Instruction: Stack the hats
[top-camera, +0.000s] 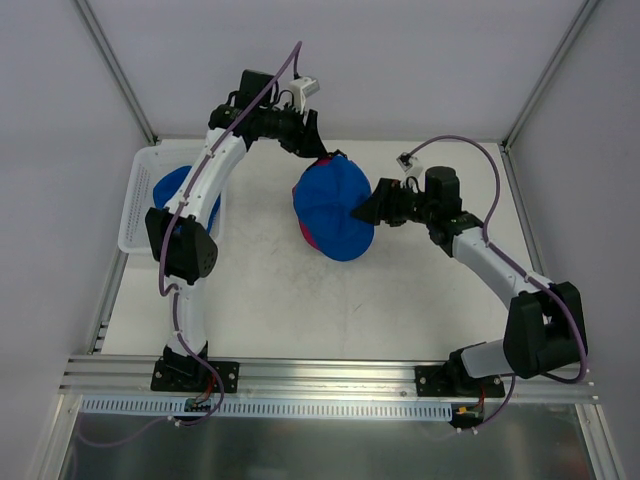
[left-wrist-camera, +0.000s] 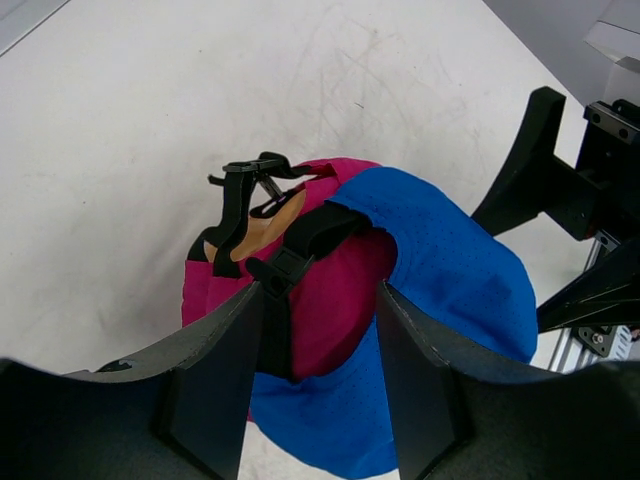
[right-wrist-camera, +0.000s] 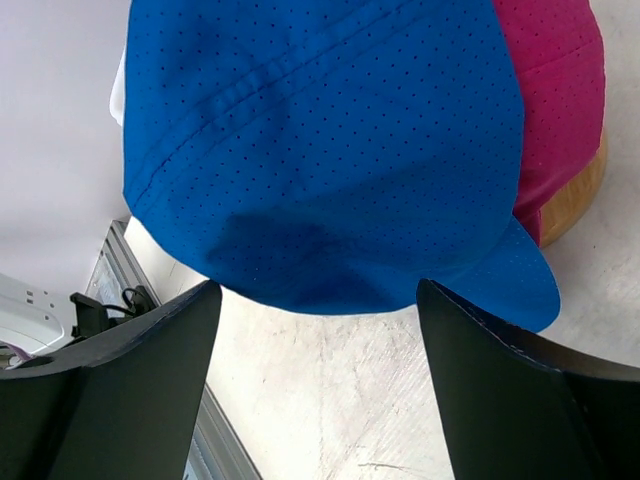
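The blue hat's strap is short of the back of the pink hat, so I need to take that strap (left-wrist-camera: 287, 268) with my left gripper and pull the blue hat farther over.
A bright blue hat (top-camera: 338, 200) lies over a magenta-pink hat (left-wrist-camera: 335, 300) in the middle of the table, and pink shows at the lower left edge (top-camera: 308, 238). My left gripper (top-camera: 320, 152) is at the far side of the pile. Its jaws are open (left-wrist-camera: 320, 330) and straddle the back of the hats, with the left finger (left-wrist-camera: 215, 370) against the pink hat's black strap (left-wrist-camera: 300, 250). My right gripper (top-camera: 370, 208) stands wide open (right-wrist-camera: 318, 292) at the blue hat's right edge (right-wrist-camera: 320, 130), with the edge between its fingertips. Another blue hat (top-camera: 175, 190) lies in the basket.
A white slatted basket (top-camera: 135, 215) stands at the left edge of the table. A tan wooden disc (right-wrist-camera: 575, 195) sits under the hat pile and also peeks out at the pile's back (left-wrist-camera: 265, 225). Frame posts rise at the back corners.
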